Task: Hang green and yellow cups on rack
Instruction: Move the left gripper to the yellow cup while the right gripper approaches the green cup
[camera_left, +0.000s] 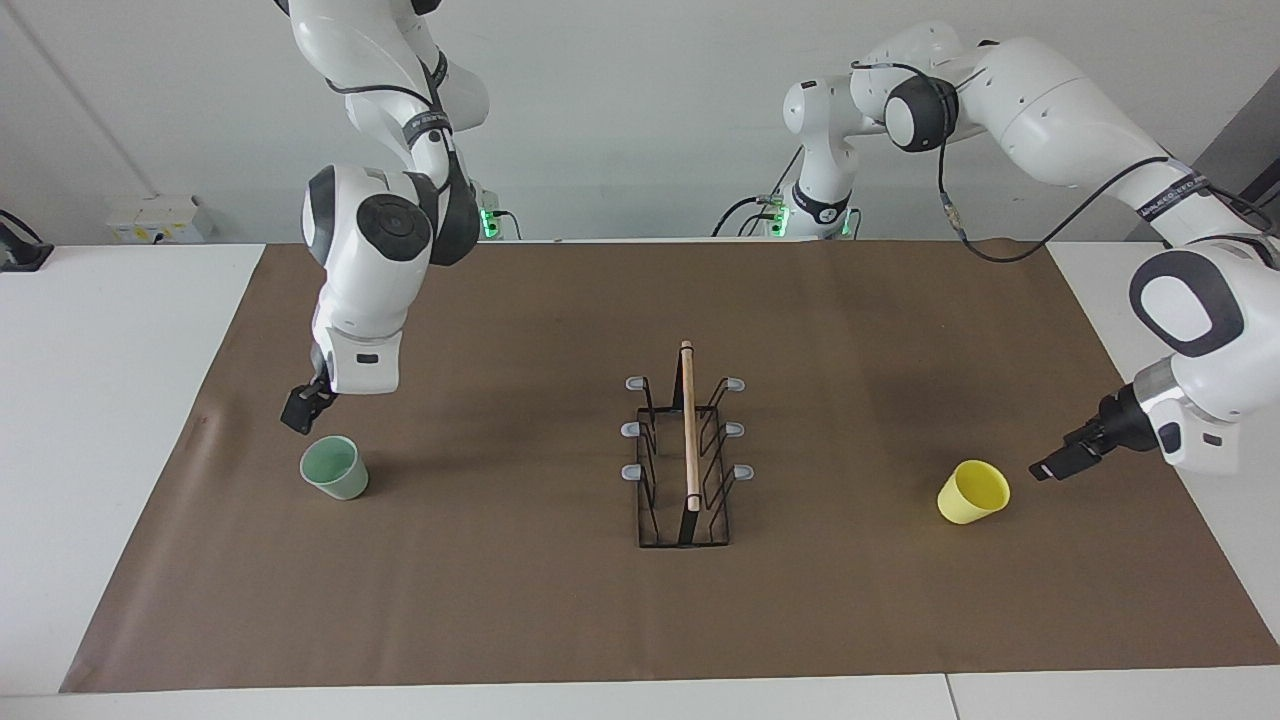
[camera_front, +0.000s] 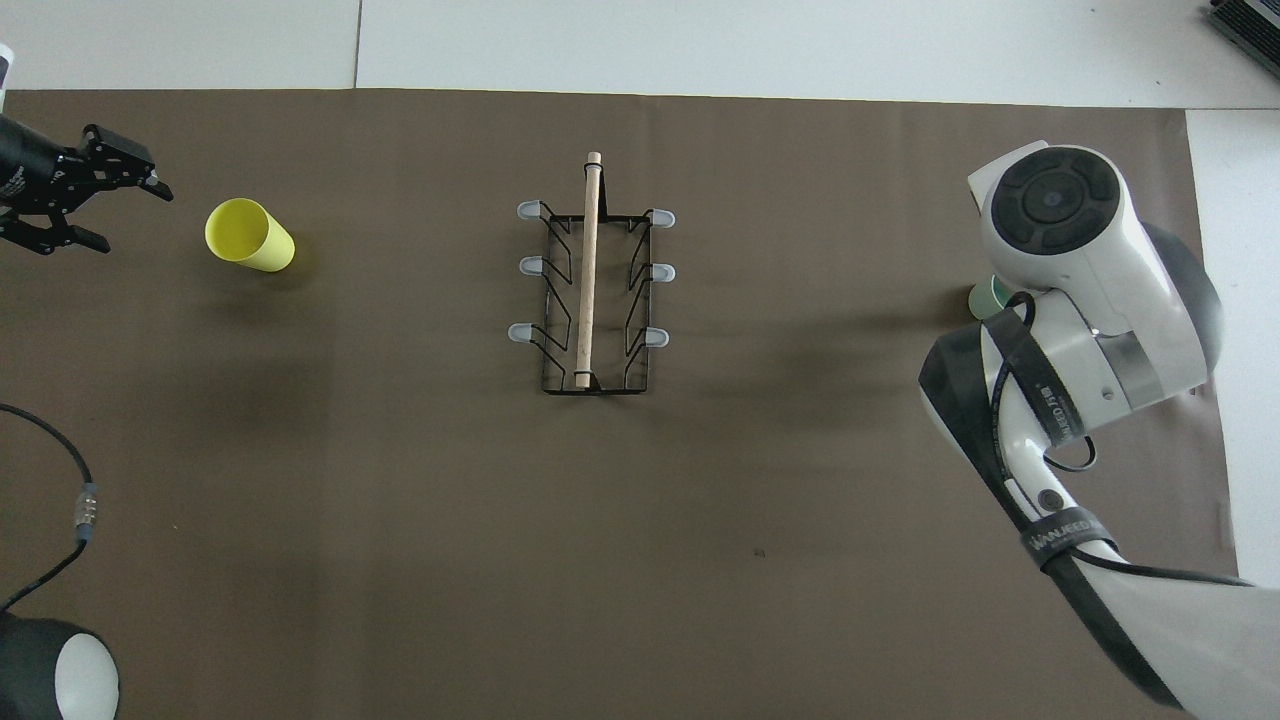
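Observation:
The robot's right gripper will next close around the outer sides (camera_front: 979, 301) of the mint green cup, under the cup's rim.
The black wire rack (camera_left: 688, 430) with its wooden rod stands mid-table, all grey-tipped prongs bare; it also shows in the overhead view (camera_front: 588, 280). The mint green cup (camera_left: 335, 468) stands mouth up toward the right arm's end, and only a sliver of it (camera_front: 990, 297) shows under the arm in the overhead view. My right gripper (camera_left: 303, 408) hangs just above it, over the mat beside its rim. The yellow cup (camera_left: 973, 491) (camera_front: 250, 235) sits toward the left arm's end. My left gripper (camera_left: 1052, 467) (camera_front: 125, 215) is open, higher than the yellow cup and to its side, apart from it.
A brown mat (camera_left: 560, 600) covers the white table (camera_left: 120, 400). A cable (camera_front: 60, 470) hangs from the left arm. Both cups sit well apart from the rack.

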